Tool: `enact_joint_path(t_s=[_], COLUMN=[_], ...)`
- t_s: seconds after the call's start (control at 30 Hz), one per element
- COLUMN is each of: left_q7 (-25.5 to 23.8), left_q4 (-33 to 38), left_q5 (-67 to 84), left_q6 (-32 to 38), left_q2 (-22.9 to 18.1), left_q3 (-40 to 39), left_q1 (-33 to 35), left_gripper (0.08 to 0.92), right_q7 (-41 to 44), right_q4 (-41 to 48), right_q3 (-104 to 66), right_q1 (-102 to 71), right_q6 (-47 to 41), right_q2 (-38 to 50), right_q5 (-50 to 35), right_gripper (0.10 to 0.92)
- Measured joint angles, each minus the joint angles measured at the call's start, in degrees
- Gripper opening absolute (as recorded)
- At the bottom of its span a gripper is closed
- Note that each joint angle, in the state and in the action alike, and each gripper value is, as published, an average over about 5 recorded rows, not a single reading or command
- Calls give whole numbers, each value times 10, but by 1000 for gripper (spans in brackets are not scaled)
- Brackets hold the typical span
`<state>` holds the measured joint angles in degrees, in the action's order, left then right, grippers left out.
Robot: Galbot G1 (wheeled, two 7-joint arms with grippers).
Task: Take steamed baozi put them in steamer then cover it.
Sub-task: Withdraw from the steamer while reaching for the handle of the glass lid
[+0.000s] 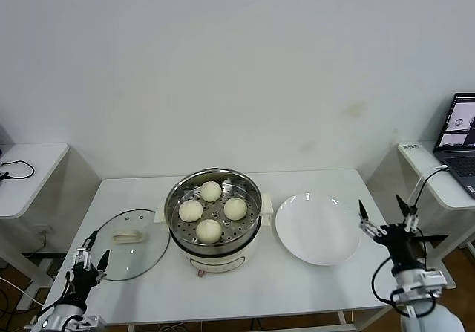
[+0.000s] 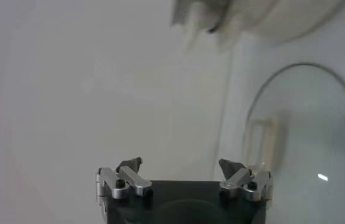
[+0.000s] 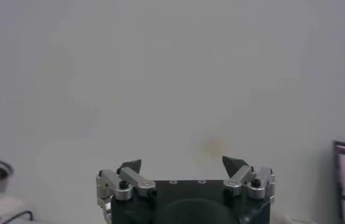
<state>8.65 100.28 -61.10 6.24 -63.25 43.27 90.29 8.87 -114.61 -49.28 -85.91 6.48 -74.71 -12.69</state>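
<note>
The filled steamer needs covering, so next I need to move my left gripper to the glass cover's cream handle [image 1: 128, 235] [image 2: 249, 145] and close it on the handle's raised bar.
Several off-white baozi [image 1: 211, 191] sit on the perforated tray inside the shiny steel steamer [image 1: 249, 226] at the table's middle. The clear glass cover [image 1: 148, 254] with its cream handle lies flat on the table left of the steamer, and it also shows in the left wrist view [image 2: 309, 140]. My left gripper [image 1: 90, 257] is open and empty at the table's front left corner, beside the cover. My right gripper [image 1: 386, 217] is open and empty off the table's right edge. Both show open jaws in the left wrist view [image 2: 181, 165] and the right wrist view [image 3: 183, 164].
An empty white plate [image 1: 318, 228] lies right of the steamer. A side table with a laptop [image 1: 458, 135] stands at the far right. Another side table with a black cable [image 1: 18, 170] stands at the far left. A plain wall is behind.
</note>
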Motion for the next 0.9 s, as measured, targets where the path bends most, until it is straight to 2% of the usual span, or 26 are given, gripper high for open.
enact_joint_path(t_s=[0.3,0.9], left_q7=[0,-5], left_q4=[-79,-167], left_q5=[-47,-82], left_q6=[16,22], left_q2=[14,18], left_q3=[-35,-85], left_q1=[-69,-165], left_gripper=[823,823], right_q7=[0,3], right_q4=[-17,-31], right_q3=[-33,-59], right_q1=[-42,-81], right_q6=[8,20], right_q2=[-27,-54], right_q5=[4,12], right_gripper=[823,823])
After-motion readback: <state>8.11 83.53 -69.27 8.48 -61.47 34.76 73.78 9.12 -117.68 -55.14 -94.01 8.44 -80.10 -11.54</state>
